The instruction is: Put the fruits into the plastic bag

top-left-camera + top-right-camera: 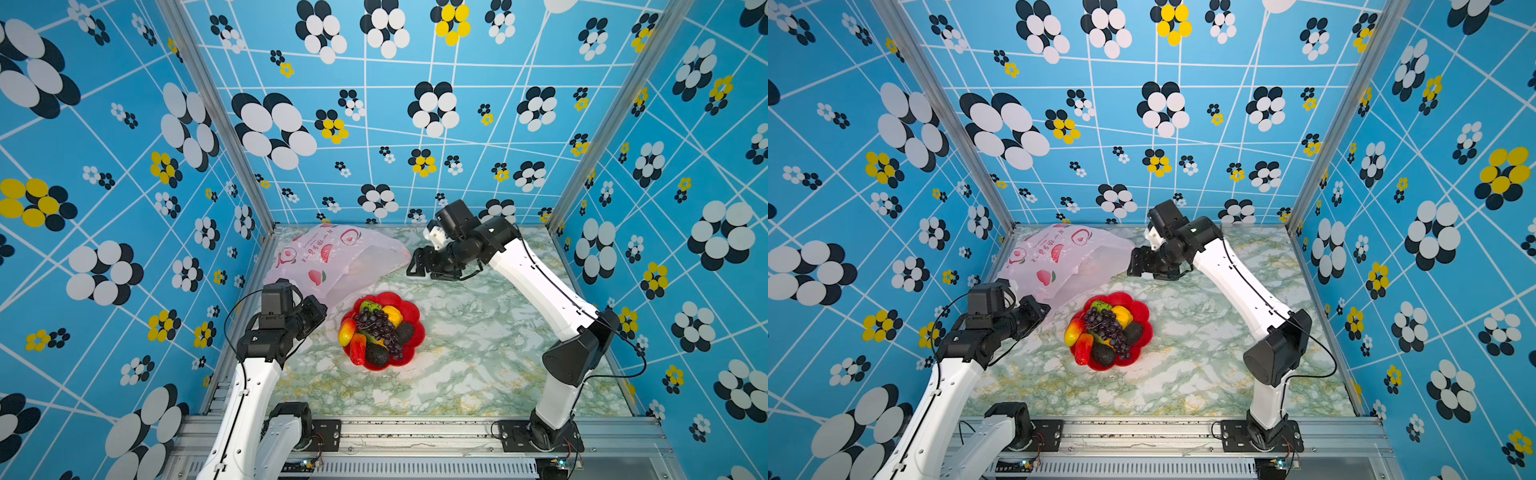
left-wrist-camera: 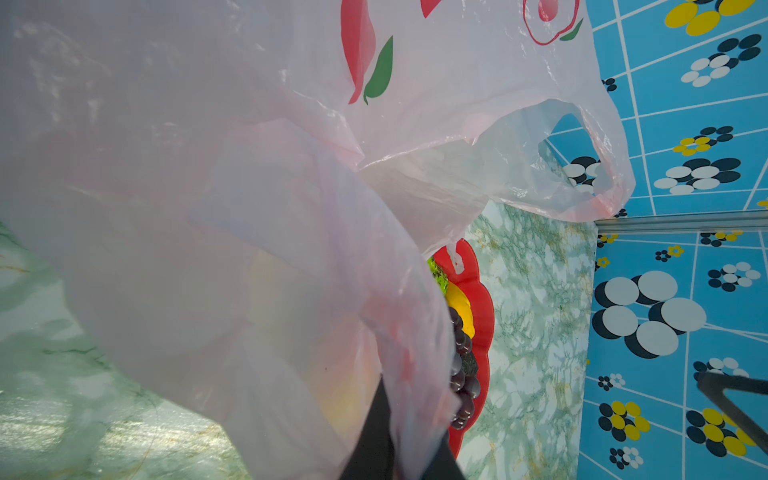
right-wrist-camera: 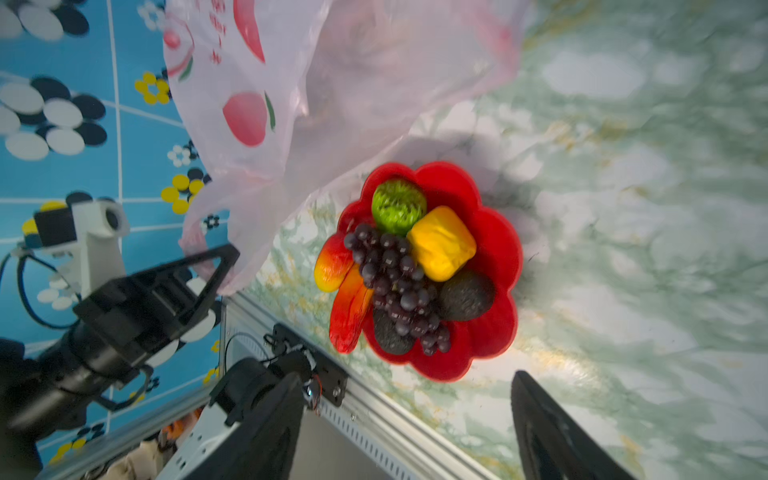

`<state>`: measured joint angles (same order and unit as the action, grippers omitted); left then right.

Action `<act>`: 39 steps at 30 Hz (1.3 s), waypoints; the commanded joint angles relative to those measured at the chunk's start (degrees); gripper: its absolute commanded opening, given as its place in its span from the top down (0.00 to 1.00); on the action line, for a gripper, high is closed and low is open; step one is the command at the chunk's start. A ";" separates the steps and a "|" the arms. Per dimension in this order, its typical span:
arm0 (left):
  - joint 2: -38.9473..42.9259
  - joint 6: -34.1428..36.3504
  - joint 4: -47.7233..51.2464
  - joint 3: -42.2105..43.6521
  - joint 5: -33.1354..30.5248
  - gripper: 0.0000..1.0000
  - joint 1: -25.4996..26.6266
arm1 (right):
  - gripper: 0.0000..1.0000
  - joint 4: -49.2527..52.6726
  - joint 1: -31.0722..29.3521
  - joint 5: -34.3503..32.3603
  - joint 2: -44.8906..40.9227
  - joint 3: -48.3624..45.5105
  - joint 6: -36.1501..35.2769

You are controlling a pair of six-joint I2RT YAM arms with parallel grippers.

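Note:
Next, I move my right gripper to the red dish's rim [image 1: 423,329] [image 3: 515,310] beside the dark fruit near the yellow one, and close it there to drag the dish.
The fruits lie heaped in a red flower-shaped dish [image 1: 413,312] at the table's middle: a dark grape bunch [image 1: 380,328] on top, a leafy green piece [image 3: 398,205], a yellow one [image 3: 442,243], a dark avocado [image 3: 467,295], a red-yellow mango [image 3: 332,264] and a red one [image 3: 349,311]. The pale pink plastic bag [image 1: 332,257] slumps behind the dish at the back left, its near edge lifted. My left gripper [image 1: 316,309] is shut on that edge, with film pinched between its fingers [image 2: 382,415]. My right gripper [image 1: 415,264] hovers open beside the bag's right end, holding nothing.
Blue flower-patterned walls close the marble table [image 1: 478,353] on three sides. An aluminium rail [image 1: 415,432] with both arm bases runs along the front edge. The bag hangs close over the dish's back-left rim.

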<state>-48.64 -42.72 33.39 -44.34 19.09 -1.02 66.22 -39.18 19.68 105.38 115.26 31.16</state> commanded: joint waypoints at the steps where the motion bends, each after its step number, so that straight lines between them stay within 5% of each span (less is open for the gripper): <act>1: 0.35 1.59 1.73 -1.72 -0.23 0.91 0.65 | 0.19 4.29 -5.01 6.49 2.10 -1.90 2.64; 24: 8.91 3.29 2.66 1.11 -7.13 0.94 5.03 | 0.21 0.05 -22.08 1.74 18.32 3.61 13.61; 39: 9.11 5.13 5.40 0.55 -10.96 0.94 9.15 | 0.28 4.49 -23.36 -0.96 26.77 10.67 14.55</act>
<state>-40.29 -38.33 37.50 -43.90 9.34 7.86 68.03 -62.61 20.80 131.07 123.92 44.62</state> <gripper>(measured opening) 0.061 0.720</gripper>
